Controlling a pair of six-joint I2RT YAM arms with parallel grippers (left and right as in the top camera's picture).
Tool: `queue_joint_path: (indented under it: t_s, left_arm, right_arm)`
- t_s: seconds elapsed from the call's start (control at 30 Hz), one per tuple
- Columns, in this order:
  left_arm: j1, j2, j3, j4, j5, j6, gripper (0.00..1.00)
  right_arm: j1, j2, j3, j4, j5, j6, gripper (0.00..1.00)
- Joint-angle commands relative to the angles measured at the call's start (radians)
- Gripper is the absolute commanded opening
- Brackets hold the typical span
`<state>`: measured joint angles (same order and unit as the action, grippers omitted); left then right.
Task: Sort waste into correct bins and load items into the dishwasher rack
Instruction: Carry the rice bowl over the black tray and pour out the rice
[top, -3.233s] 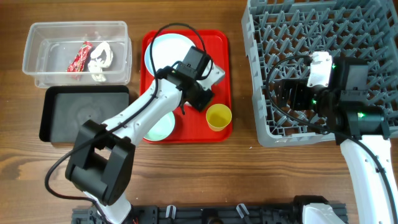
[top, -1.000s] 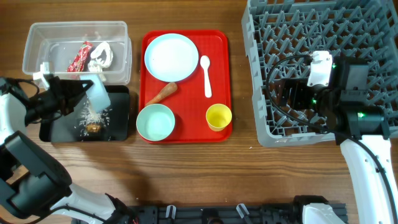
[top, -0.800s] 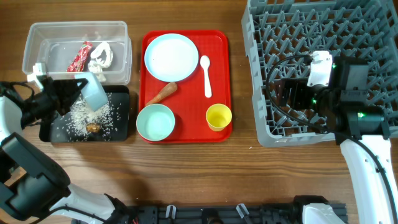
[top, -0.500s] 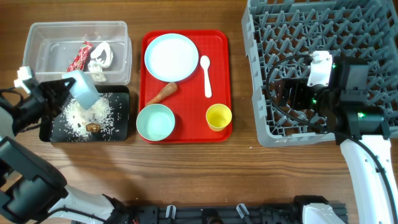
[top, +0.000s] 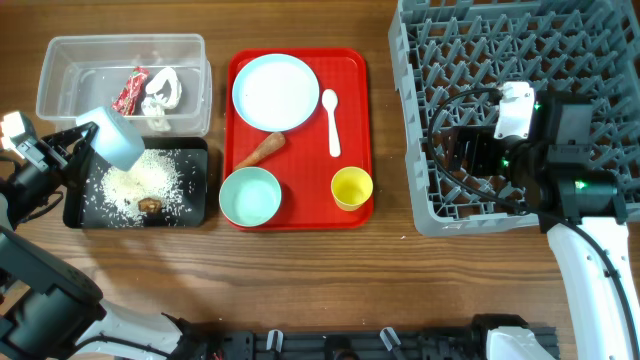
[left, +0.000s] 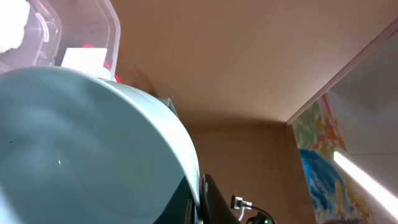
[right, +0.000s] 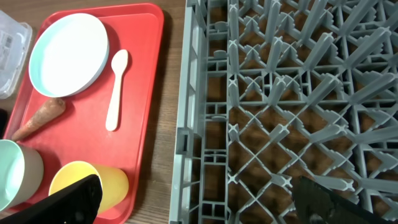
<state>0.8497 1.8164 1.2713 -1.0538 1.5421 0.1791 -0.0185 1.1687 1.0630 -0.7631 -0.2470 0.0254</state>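
My left gripper has the light blue bowl. It will set the bowl down on the red tray (top: 312, 181) between the teal bowl and the yellow cup.
My left gripper (top: 82, 143) is shut on the rim of a light blue bowl (top: 112, 138) and holds it tilted over the black tray (top: 196, 150), where rice (top: 135, 180) and a brown scrap lie. In the left wrist view the bowl (left: 74, 143) fills the lower left of the frame, with a finger (left: 198, 202) at its rim. The red tray (top: 298, 218) holds a white plate (top: 275, 92), a white spoon (top: 331, 122), a carrot (top: 262, 150), a teal bowl (top: 250, 196) and a yellow cup (top: 352, 187). My right gripper (top: 465, 150) is open and empty over the grey dishwasher rack (top: 520, 60).
A clear bin (top: 190, 60) at the back left holds a red wrapper and white paper. The right wrist view shows the rack (right: 298, 112), the plate (right: 68, 53), the spoon (right: 116, 89), the carrot (right: 40, 118) and the yellow cup (right: 93, 183).
My left arm carried the blue bowl from the red tray to the black tray and tipped rice out. It has since drawn left and up. The right arm has not moved.
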Motion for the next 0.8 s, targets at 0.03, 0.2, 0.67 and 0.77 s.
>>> queue_joint_path:
  t_s: [0.03,0.2,0.67,0.77]
  left_arm:
    - [0.006,0.002,-0.002,-0.012,0.035,-0.042,0.04]
    - [0.006,0.002,-0.002,-0.058,0.035,-0.056,0.04]
    - [0.005,-0.029,-0.002,-0.036,-0.026,-0.055,0.04]
    - [-0.003,-0.071,-0.002,-0.035,-0.034,-0.052,0.04]
  right_arm:
    - [0.005,0.008,0.015,-0.001,-0.017,0.004,1.0]
    - [0.005,0.008,0.015,-0.001,-0.017,0.004,1.0]
    - [0.005,0.008,0.015,0.0,-0.017,0.004,1.0]
    - [0.005,0.008,0.015,0.0,-0.017,0.004,1.0]
